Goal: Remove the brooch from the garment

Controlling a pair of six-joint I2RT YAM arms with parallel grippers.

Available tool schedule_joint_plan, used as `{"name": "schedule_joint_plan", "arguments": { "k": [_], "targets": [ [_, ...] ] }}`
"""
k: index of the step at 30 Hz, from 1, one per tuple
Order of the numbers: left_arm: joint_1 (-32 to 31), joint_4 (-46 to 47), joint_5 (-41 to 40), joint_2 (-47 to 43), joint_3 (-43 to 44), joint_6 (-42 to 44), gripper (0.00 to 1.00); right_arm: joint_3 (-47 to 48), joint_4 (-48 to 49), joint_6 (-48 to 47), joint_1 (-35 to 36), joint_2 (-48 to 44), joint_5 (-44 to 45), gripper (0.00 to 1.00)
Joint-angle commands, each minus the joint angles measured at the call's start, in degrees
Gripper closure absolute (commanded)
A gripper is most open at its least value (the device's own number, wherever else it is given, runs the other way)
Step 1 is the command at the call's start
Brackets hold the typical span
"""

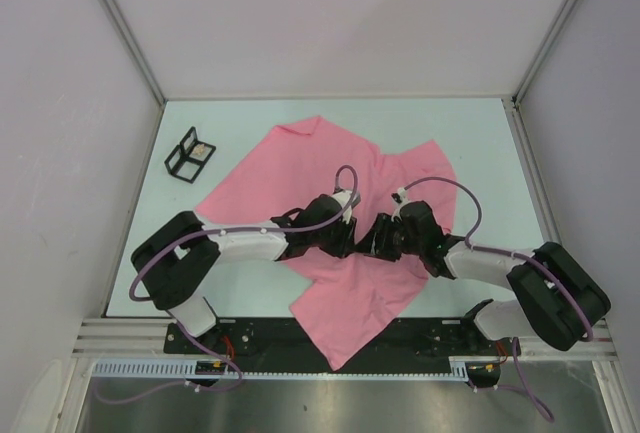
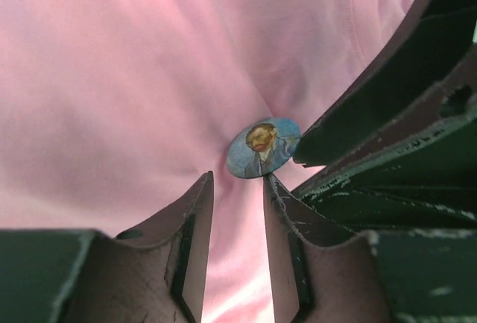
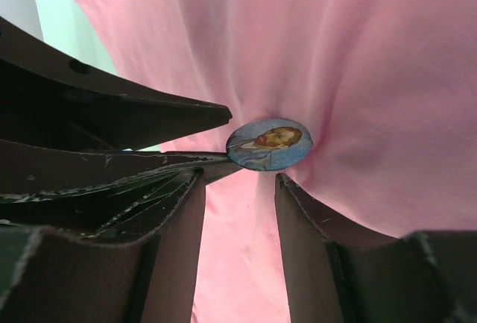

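The brooch lies face up, back on the cloth, so next my left gripper pinches the brooch's rim (image 2: 250,175) and turns it on edge for my right gripper.
The garment (image 1: 330,158) is a pink T-shirt lying rumpled on the table, and it fills both wrist views (image 2: 112,77) (image 3: 373,54). The brooch (image 2: 262,148) (image 3: 268,144) is a small round blue badge with a bearded portrait, sitting on cloth that puckers around it. My left gripper (image 2: 237,183) is open, its fingertips just short of the brooch, one tip at its edge. My right gripper (image 3: 242,183) is open too, facing the badge from the other side. Each gripper's dark fingers (image 2: 358,125) (image 3: 149,118) show in the other's view. From above the two grippers (image 1: 352,238) (image 1: 384,238) meet and hide the brooch.
A small black wire stand (image 1: 190,153) sits on the pale table (image 1: 480,133) at the far left, off the shirt. White walls enclose the table on three sides. Purple cables loop over both arms.
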Motion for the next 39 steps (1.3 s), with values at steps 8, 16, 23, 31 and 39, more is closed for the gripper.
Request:
{"name": "schedule_joint_plan", "arguments": {
  "k": [8,16,23,31,39],
  "targets": [
    [-0.2,-0.4,1.4,2.1,5.5,1.6,0.59,4.3,1.0,-0.2,-0.3,-1.1,3.1,0.54],
    [-0.2,-3.1,3.7,3.2,8.1,3.1,0.52,4.8,-6.5,0.1,-0.2,-5.2,6.4,0.53],
    [0.2,-9.3,9.7,5.9,13.2,6.3,0.53,4.2,-11.9,-0.5,0.1,-10.3,8.2,0.53],
    [0.3,-13.7,9.3,8.4,16.6,8.9,0.61,2.5,-15.9,-0.7,0.4,-13.6,11.0,0.54],
    [0.4,-15.9,5.9,8.2,17.2,8.5,0.82,0.4,-14.4,0.0,1.6,-12.1,11.4,0.55]
  ]
}}
